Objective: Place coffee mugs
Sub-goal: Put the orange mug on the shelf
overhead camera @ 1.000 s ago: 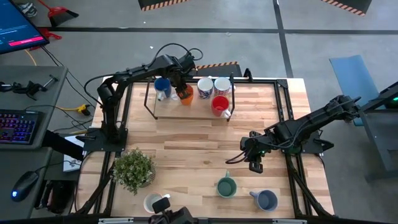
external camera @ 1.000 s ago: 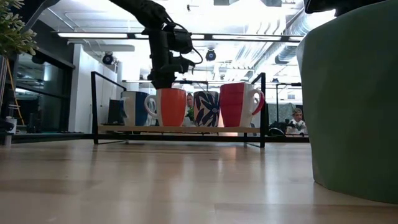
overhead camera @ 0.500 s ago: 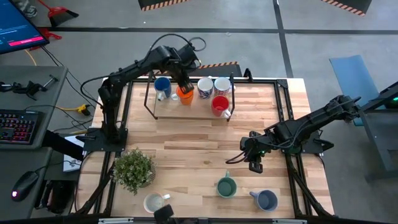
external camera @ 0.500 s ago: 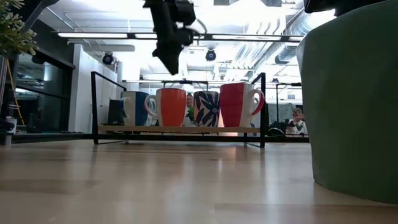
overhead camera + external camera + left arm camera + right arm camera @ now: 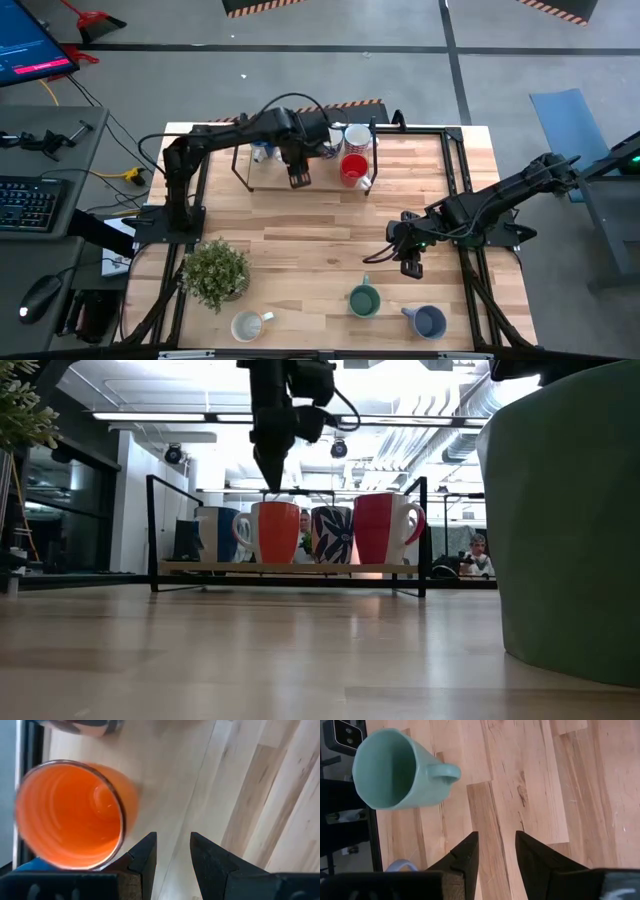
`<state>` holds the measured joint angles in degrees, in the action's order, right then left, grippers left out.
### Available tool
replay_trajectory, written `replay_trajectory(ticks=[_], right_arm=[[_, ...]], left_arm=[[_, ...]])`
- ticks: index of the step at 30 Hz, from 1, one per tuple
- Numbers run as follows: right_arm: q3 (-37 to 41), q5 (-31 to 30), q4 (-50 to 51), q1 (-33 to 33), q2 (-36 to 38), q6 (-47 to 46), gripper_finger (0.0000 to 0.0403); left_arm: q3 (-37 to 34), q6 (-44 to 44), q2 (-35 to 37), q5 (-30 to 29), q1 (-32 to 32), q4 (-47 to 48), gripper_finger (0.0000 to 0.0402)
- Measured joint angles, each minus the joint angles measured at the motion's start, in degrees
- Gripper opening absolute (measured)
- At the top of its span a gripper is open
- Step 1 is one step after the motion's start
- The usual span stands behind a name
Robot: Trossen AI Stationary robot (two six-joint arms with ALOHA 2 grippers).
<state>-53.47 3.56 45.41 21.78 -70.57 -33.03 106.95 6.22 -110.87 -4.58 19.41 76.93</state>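
My right gripper needs to go to the slate-blue mug's far-side rim (image 5: 432, 307) next. It should close there with one finger inside the mug.
A black wire rack (image 5: 240, 172) at the far side holds blue (image 5: 215, 532), orange (image 5: 275, 532), flower-patterned (image 5: 330, 532) and red (image 5: 353, 167) mugs, each standing on its base on the rack's wooden shelf. My left gripper (image 5: 172, 852) hangs open and pointing down just on the near side of the orange mug (image 5: 70, 815), above the shelf, with nothing between its fingers. My right gripper (image 5: 496, 852) waits open over the table's right middle (image 5: 410, 268), slanting down toward the green mug (image 5: 390, 770). Green (image 5: 363, 299), slate-blue (image 5: 428, 320) and cream (image 5: 247, 325) mugs stand near the front edge.
A leafy potted plant (image 5: 215, 272) stands at the near left. The rack's upright wire frame (image 5: 425, 530) borders the mugs. A white mug (image 5: 358, 137) stands behind the red one. Bare wood lies between the rack and the front mugs.
My left gripper has risen from the orange mug's rim, clear of the mug, and swung toward the table's near edge and a little right. The orange mug stays standing on the rack.
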Motion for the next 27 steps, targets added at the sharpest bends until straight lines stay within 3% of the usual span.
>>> replay_trajectory(ticks=[15,27], right_arm=[[0.0,1.39,-0.02,0.02,0.0,0.06,0.0108],[-0.02,1.37,-0.02,0.02,0.0,0.04,0.0108]], left_arm=[[-3.2,-0.09,0.04,-3.19,1.93,-7.0,0.0108],[-3.2,1.53,0.04,-2.67,2.38,-6.58,0.0108]])
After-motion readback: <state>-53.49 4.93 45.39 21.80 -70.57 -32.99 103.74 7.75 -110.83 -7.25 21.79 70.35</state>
